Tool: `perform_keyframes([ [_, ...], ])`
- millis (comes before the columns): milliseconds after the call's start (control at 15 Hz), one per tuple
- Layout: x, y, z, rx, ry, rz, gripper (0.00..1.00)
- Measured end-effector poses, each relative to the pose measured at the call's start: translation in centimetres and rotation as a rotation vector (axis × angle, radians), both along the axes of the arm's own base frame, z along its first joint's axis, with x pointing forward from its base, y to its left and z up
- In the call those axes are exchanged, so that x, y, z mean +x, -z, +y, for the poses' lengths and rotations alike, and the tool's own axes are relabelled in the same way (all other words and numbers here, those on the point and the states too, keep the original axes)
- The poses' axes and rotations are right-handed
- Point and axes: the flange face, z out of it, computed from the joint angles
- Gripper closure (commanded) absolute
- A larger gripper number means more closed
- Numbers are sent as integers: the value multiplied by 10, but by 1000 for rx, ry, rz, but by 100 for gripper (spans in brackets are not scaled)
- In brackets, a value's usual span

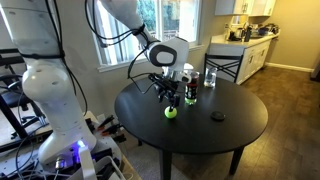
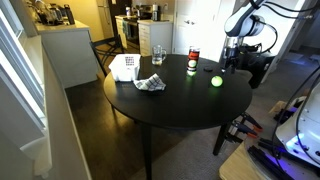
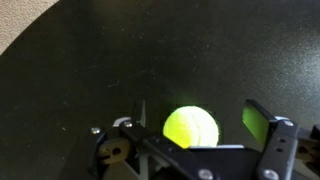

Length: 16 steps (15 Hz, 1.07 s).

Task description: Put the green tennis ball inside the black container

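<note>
Next, the gripper moves down to the middle of the green tennis ball (image 1: 171, 113) (image 3: 190, 128) near the edge of the round black table and closes there.
The green tennis ball (image 1: 170, 112) lies on the round black table (image 1: 240, 125), near its edge; it also shows in the other exterior view (image 2: 216, 81). In the wrist view the ball (image 3: 190, 127) sits between my two spread fingers, untouched. My gripper (image 1: 168, 94) (image 2: 232, 62) (image 3: 198, 115) hangs open a little above the ball. The black container (image 1: 190, 96) (image 2: 193, 63), a dark upright can of tennis balls with a red and white label, stands close beside the gripper, further in on the table. It is out of the wrist view.
A clear drinking glass (image 1: 210, 78) (image 2: 158, 54) stands at the table's far side. A small flat black disc (image 1: 218, 117) lies on the table. A white box (image 2: 125, 67) and a crumpled cloth (image 2: 150, 83) lie near one edge. A chair (image 1: 222, 68) stands behind.
</note>
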Motion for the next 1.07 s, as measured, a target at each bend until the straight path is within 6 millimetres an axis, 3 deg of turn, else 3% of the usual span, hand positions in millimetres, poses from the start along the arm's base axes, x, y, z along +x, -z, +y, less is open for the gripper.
perform_keyframes([
  [267,4,31,13,-22,-32,-7,0],
  [1067,14,85,28,-75,-129,-38,0],
])
